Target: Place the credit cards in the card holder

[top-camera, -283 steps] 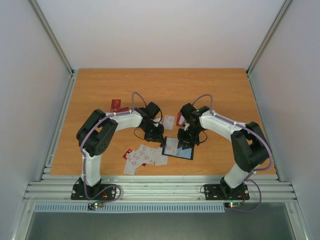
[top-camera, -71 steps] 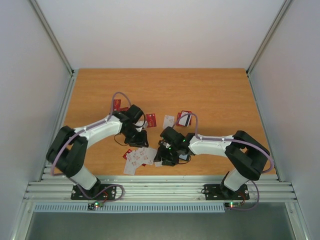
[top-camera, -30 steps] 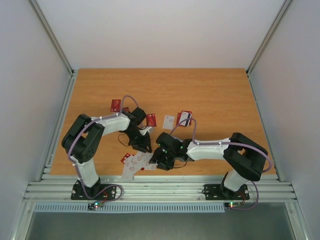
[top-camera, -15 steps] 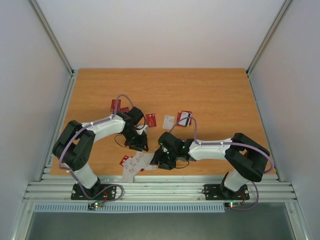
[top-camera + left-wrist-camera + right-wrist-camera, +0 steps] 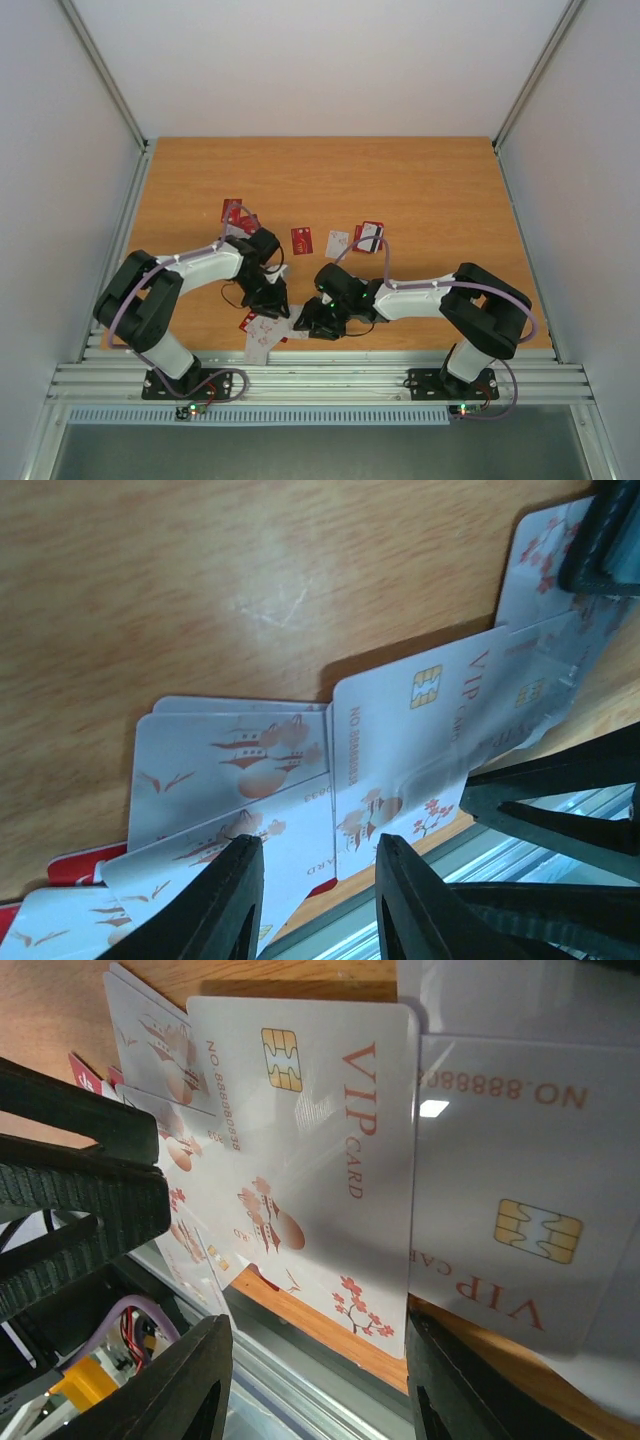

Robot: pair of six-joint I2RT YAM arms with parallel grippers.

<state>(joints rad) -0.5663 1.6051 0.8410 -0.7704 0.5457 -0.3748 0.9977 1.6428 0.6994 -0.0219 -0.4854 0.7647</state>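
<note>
The robot's right gripper should next move to the white card that sticks out over the metal rail and close on that card's front end (image 5: 257, 356) (image 5: 203, 1288).
Several white credit cards (image 5: 262, 332) with red marks lie in a loose pile near the table's front edge. The left wrist view shows them overlapping (image 5: 235, 765), a chip VIP card (image 5: 425, 730) on top. My left gripper (image 5: 271, 298) (image 5: 318, 905) hovers open over the pile, nothing between its fingers. From the right, my right gripper (image 5: 312, 324) (image 5: 320, 1390) is open over the same VIP card (image 5: 300, 1160), with another white card (image 5: 505, 1210) beside it. The two grippers nearly meet. I cannot make out the card holder; my right arm covers where it lay.
More cards lie farther back: red ones (image 5: 233, 212) at the left, a red one (image 5: 302, 240), a white one (image 5: 338, 243) and a striped one (image 5: 371, 236). The metal rail (image 5: 320, 378) runs just past the table's front edge, close to the pile.
My left gripper has shifted slightly nearer, onto the pile's edge, and its elbow has swung left. The right gripper has edged a little left. Both are now partly open.
</note>
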